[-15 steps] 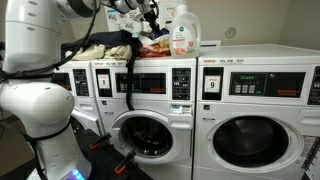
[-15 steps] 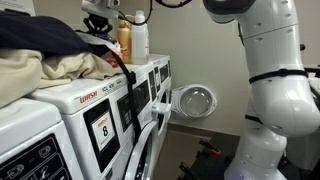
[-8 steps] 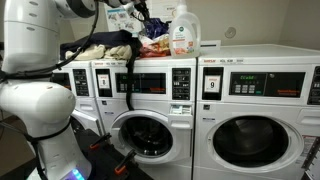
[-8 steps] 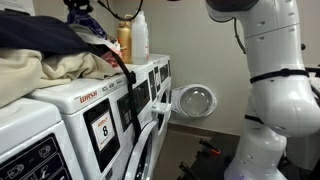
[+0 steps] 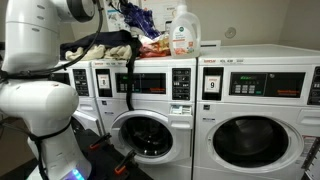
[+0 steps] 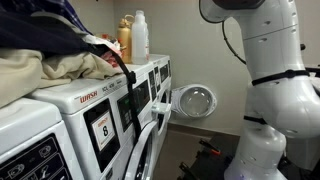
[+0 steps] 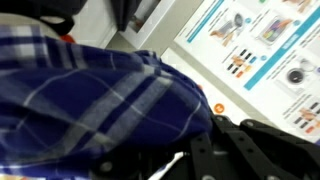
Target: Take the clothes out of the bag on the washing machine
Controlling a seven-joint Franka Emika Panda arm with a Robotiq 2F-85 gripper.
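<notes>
Next, I release the blue plaid garment on top of the dark clothes [image 5: 121, 38], beside the beige clothes.
A blue plaid garment [image 7: 90, 100] fills the wrist view, pinched in my gripper [image 7: 195, 150]. In an exterior view the gripper [image 5: 122, 6] is at the top edge, above the washing machine [image 5: 150, 75], with the plaid garment [image 5: 136, 18] hanging from it. The garment's edge also shows in an exterior view [image 6: 72, 12]; the gripper is out of that frame. The dark clothes lie heaped on the machine top with beige and red clothes [image 5: 150, 46] among them. The heaped clothes also show close up [image 6: 45, 45].
A white detergent bottle [image 5: 182, 30] stands on the machine beside the clothes; it and an amber bottle [image 6: 125, 40] stand near the wall. A second machine [image 5: 260, 110] stands alongside. A round washer door [image 6: 195, 100] hangs open. A poster [image 7: 260, 40] is on the wall.
My gripper has risen from the heaped clothes towards the top of the frame, pulling the blue plaid garment up and out with it.
</notes>
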